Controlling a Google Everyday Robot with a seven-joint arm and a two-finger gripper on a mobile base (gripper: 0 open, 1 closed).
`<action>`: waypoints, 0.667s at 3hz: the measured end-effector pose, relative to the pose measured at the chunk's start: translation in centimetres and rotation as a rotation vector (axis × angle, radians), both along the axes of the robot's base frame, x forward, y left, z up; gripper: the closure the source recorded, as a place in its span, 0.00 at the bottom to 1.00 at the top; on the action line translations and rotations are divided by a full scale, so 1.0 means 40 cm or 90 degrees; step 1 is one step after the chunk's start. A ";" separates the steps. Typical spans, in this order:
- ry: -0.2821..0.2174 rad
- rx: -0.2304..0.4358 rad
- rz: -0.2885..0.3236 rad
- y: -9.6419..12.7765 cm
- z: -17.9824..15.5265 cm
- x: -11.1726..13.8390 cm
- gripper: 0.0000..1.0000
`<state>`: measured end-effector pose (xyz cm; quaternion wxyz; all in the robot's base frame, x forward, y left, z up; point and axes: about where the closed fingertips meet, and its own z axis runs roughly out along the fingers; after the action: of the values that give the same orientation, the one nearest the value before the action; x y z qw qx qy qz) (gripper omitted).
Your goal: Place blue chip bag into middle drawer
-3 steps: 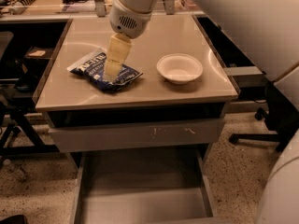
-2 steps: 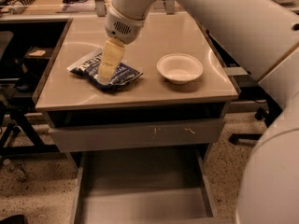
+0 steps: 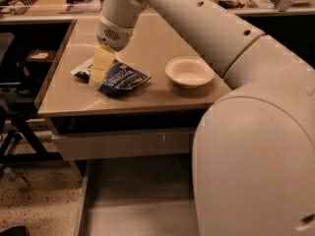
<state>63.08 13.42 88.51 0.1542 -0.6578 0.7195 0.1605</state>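
My gripper should next move down to the blue chip bag, and there it should close on the bag's middle (image 3: 110,73), between its two ends.
The blue chip bag (image 3: 122,77) lies flat on the tan desk top (image 3: 147,38), left of centre. My gripper (image 3: 97,78) hangs from the white arm (image 3: 197,18) and reaches down onto the bag's left part, hiding some of it. The middle drawer (image 3: 133,205) stands pulled out below the desk, and the part of its grey floor that shows is bare. Its right edge is hidden behind my arm's large white body (image 3: 256,161).
A white round bowl (image 3: 189,72) sits on the desk to the right of the bag. A grey drawer front (image 3: 123,142) with pale scratch marks is closed just under the desk top. Cluttered tables stand behind; dark chair legs (image 3: 15,136) and speckled floor are at left.
My gripper has moved left, from over the bag's middle to its left part. The arm's body has swung in and now covers the right side of the view. Bag and bowl have not moved.
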 end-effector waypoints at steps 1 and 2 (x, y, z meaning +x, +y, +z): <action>0.015 0.001 0.000 0.026 -0.026 0.036 0.00; 0.034 -0.001 -0.020 0.032 -0.068 0.081 0.00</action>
<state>66.31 14.70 85.77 0.1371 -0.6420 0.7337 0.1750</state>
